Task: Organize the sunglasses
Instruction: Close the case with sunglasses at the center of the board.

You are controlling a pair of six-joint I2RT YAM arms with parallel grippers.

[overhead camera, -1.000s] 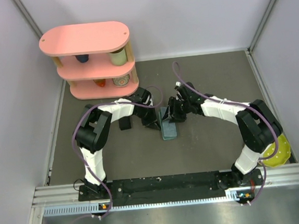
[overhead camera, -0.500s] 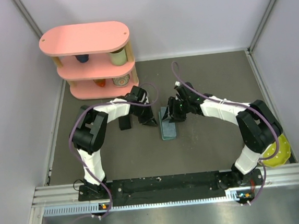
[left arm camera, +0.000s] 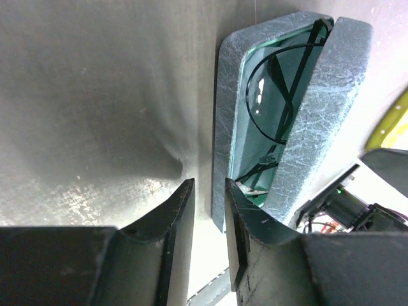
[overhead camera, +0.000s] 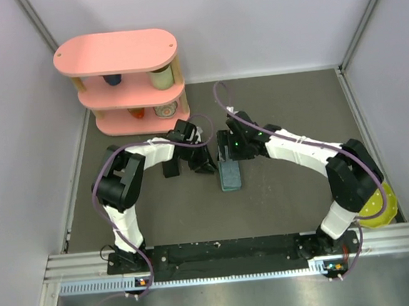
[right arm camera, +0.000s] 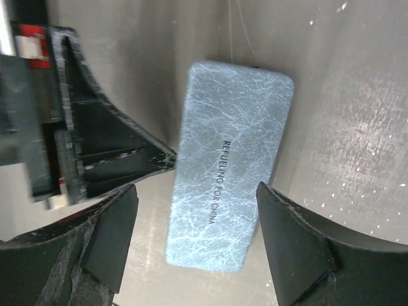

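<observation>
The lid is ajar over the sunglasses and the case is loose, so the robot's left gripper should pinch the case's side [left arm camera: 223,150] while the right gripper pushes the lid open.
A grey-blue case [overhead camera: 230,174] lies mid-table. In the left wrist view the case [left arm camera: 331,95] has its lid ajar, and the thin dark wire sunglasses [left arm camera: 274,95] lie inside on green lining. From the right wrist view I see only the lid [right arm camera: 229,159], from above. My left gripper [overhead camera: 204,164] sits low just left of the case, and its jaws [left arm camera: 209,197] are nearly together with nothing between them. My right gripper [overhead camera: 225,148] hovers over the case's far end, wide open [right arm camera: 196,191] and empty. The white-framed sunglasses are out of view.
A black case [overhead camera: 171,168] lies left of my left gripper. A pink three-tier shelf [overhead camera: 121,56] with cups stands at the back left. A yellow-green object [overhead camera: 380,208] sits by the right arm's base. Walls close in on three sides.
My right gripper has moved left and back, from beside the case to over its far end. My left gripper has drawn back slightly left from the case.
</observation>
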